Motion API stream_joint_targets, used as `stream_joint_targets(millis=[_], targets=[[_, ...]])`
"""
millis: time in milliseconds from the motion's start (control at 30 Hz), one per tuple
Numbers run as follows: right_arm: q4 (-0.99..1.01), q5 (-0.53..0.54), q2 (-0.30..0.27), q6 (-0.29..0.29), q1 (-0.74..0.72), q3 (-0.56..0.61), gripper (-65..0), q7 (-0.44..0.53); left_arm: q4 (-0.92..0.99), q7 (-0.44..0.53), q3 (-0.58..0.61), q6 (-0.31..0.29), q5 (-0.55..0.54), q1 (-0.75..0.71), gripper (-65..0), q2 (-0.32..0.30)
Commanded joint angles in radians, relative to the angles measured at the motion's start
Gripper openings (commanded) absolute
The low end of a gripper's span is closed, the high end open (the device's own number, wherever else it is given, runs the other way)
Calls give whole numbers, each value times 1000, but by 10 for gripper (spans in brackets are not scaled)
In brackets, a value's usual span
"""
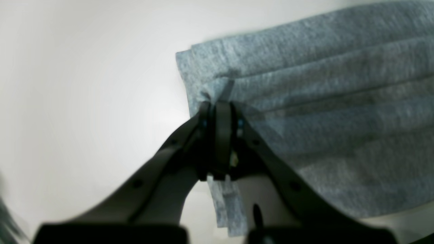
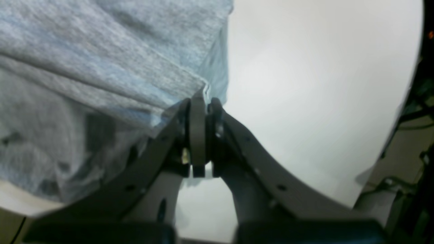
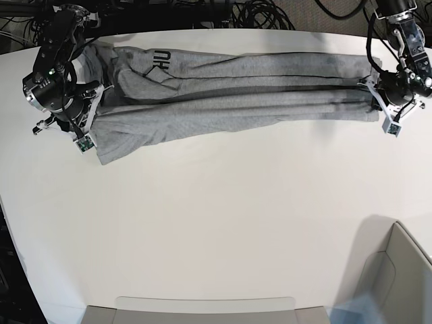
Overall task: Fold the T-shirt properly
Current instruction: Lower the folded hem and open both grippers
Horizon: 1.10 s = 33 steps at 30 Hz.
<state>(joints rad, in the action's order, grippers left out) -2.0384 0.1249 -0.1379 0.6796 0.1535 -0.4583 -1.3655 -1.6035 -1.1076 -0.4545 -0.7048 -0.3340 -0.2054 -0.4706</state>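
Observation:
I should open my left gripper, as it pinches just the top layer at the T-shirt's end, and take the layers together by the T-shirt's end edge (image 1: 189,91) before I fold inward.
The heather-grey T-shirt (image 3: 229,94) lies stretched long across the far side of the white table (image 3: 223,223), with black letters (image 3: 160,61) showing near its left end. My left gripper (image 3: 375,94), at the base view's right, is shut on the shirt's edge; in the left wrist view the gripper (image 1: 217,103) pinches a fold of the grey cloth (image 1: 322,101). My right gripper (image 3: 91,101), at the base view's left, is shut on the other end; in the right wrist view the gripper (image 2: 202,100) pinches a hem of the cloth (image 2: 101,67).
A grey bin (image 3: 388,277) stands at the near right corner and a tray edge (image 3: 202,307) runs along the front. Cables (image 3: 256,13) lie beyond the far table edge. The table's right edge (image 2: 403,101) shows in the right wrist view.

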Motion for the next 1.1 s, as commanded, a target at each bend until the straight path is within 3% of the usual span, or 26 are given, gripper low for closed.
stream_joint_targets(millis=[0,200,733,933,1067], targets=[[-18,-20,-13,19,2,-9,-650,-4,-34,4,-13,7,14,-4,-650,-24],[-20,-20,-13,19,64,-9,-650,-4,-120,2,-13,7,14,-47,-650,-24],[-18,-26,-12,19,134,-40,-650,1,-117,2,-11,7,14,-121,-650,-21],[-18,-26,-10,19,133,-41,-650,1,-16,2,-10,7,16,-121,-649,3],[-17,-26,-10,19,137,-44,-619,1,-14,11,-11,7,16,-124,-473,5]])
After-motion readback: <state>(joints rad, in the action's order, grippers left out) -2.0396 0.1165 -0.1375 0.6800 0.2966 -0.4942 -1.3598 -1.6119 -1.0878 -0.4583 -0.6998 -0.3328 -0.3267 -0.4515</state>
